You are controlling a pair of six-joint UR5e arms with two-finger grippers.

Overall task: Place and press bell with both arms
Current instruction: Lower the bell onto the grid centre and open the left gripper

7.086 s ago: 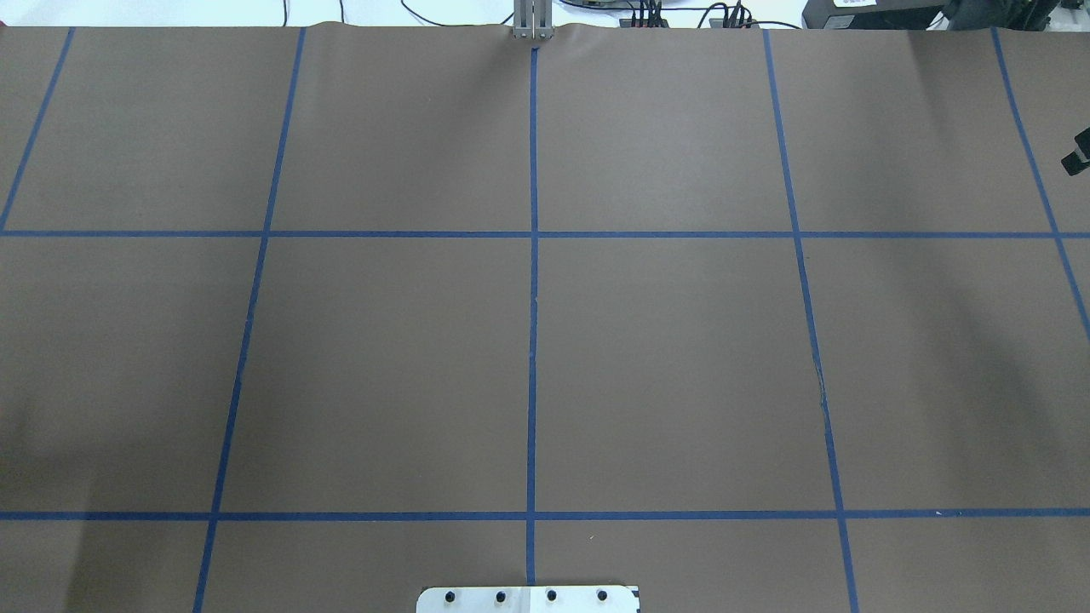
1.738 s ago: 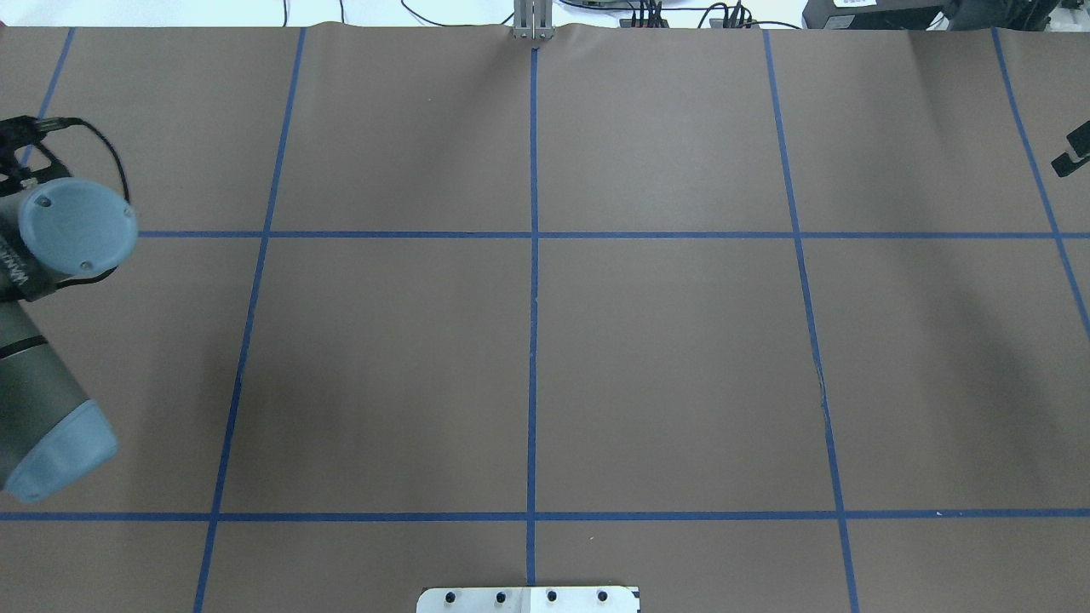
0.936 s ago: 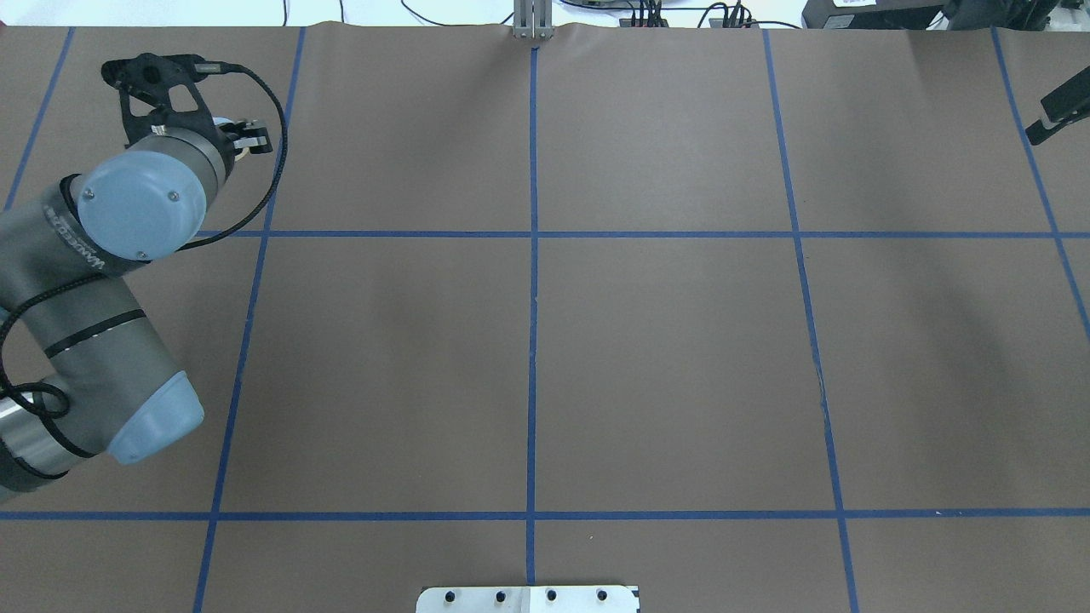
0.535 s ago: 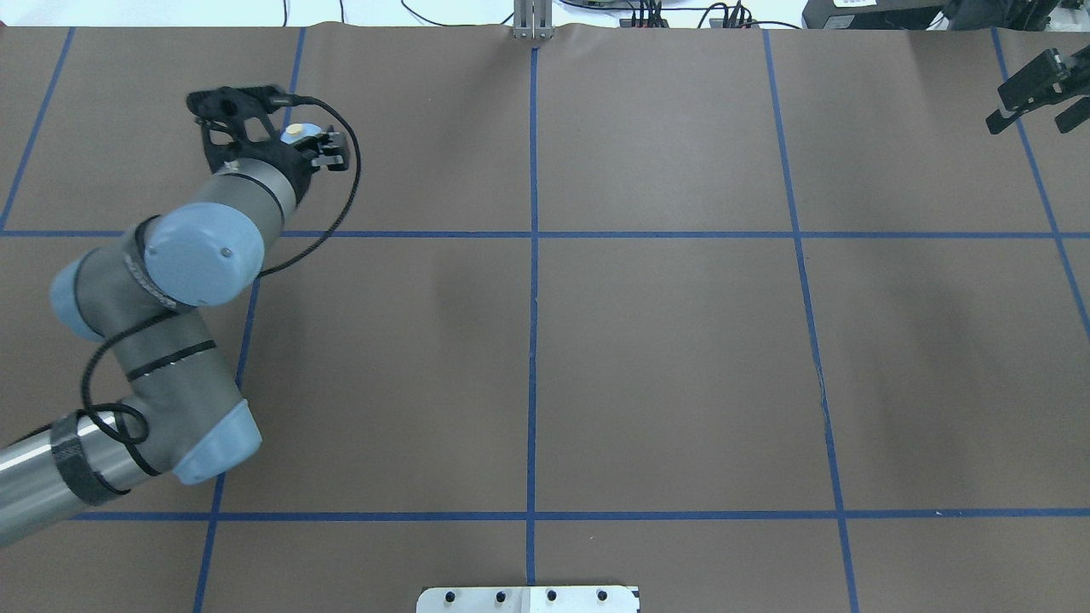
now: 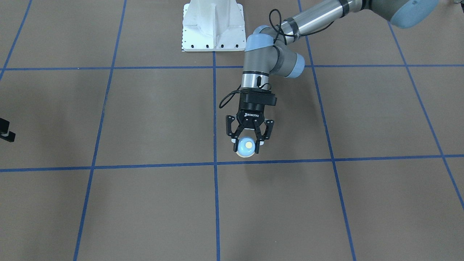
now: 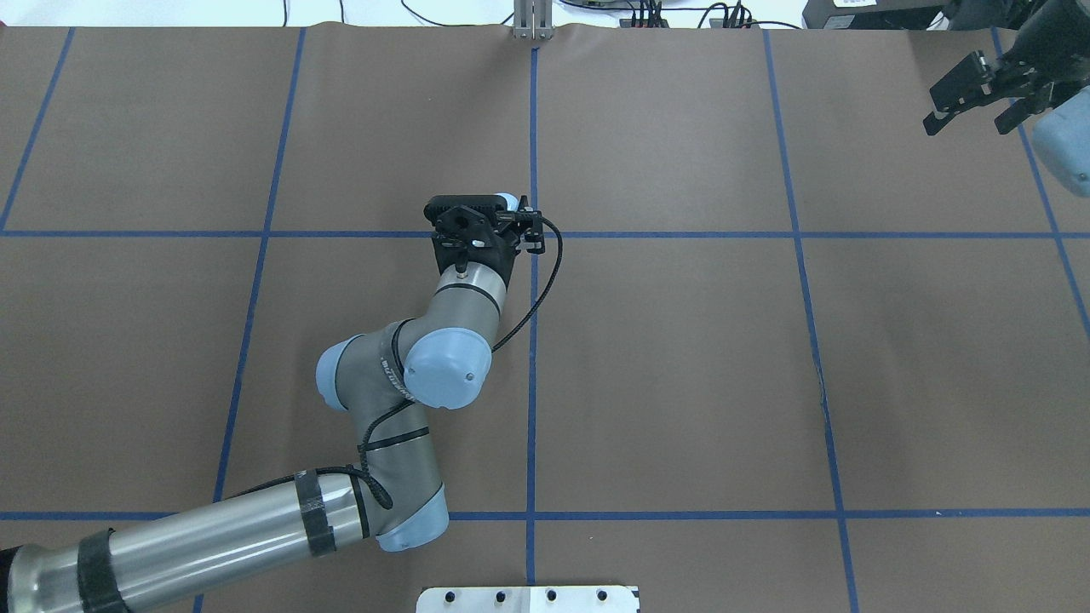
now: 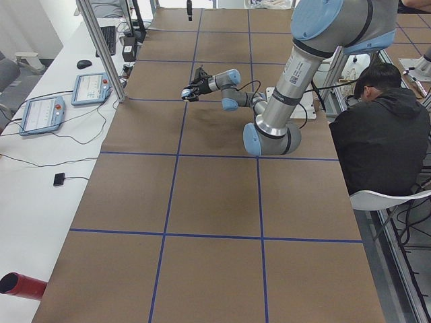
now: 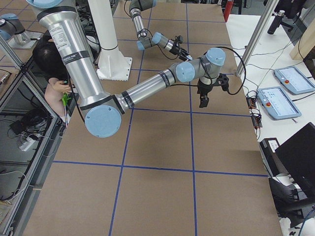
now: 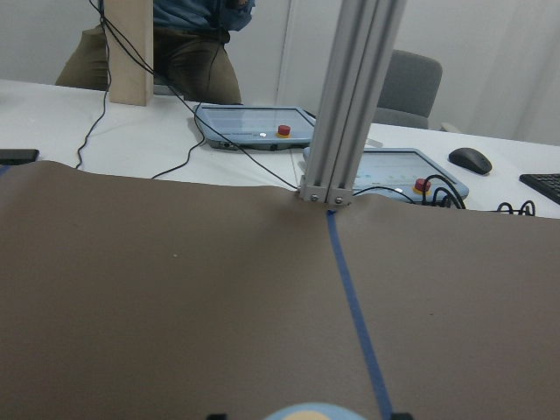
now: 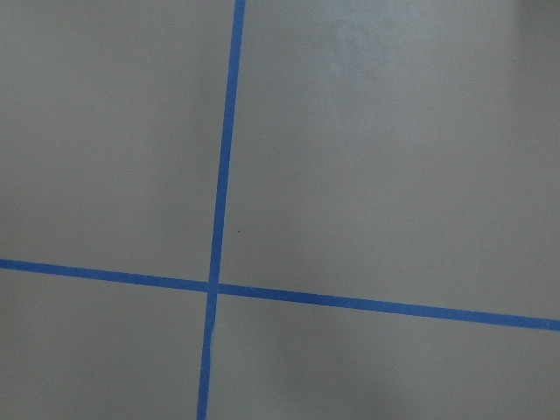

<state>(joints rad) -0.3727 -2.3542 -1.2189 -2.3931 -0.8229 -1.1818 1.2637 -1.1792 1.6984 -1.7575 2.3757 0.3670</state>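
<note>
Next, I release the bell with my left gripper on the central crossing of the blue tape lines (image 5: 215, 161).
My left gripper (image 5: 247, 144) is shut on the bell (image 5: 246, 146), a small light-blue dome with a cream button. It holds the bell just above the brown table, near the central crossing of the blue tape lines. In the overhead view the wrist hides most of the bell (image 6: 507, 200). The bell's top shows at the bottom edge of the left wrist view (image 9: 304, 413). My right gripper (image 6: 964, 126) is open and empty above the table's far right corner. Only its tip (image 5: 5, 131) shows in the front view.
The white pedestal (image 5: 212, 25) stands at the robot's side of the table. An aluminium post (image 6: 532, 21) stands at the far edge on the centre line. Control pendants (image 7: 94, 87) lie beyond that edge. A seated person (image 7: 384, 128) is beside the base.
My left arm has swept in from the table's left side to its centre with the bell in the gripper. My right gripper has come further into view at the far right.
</note>
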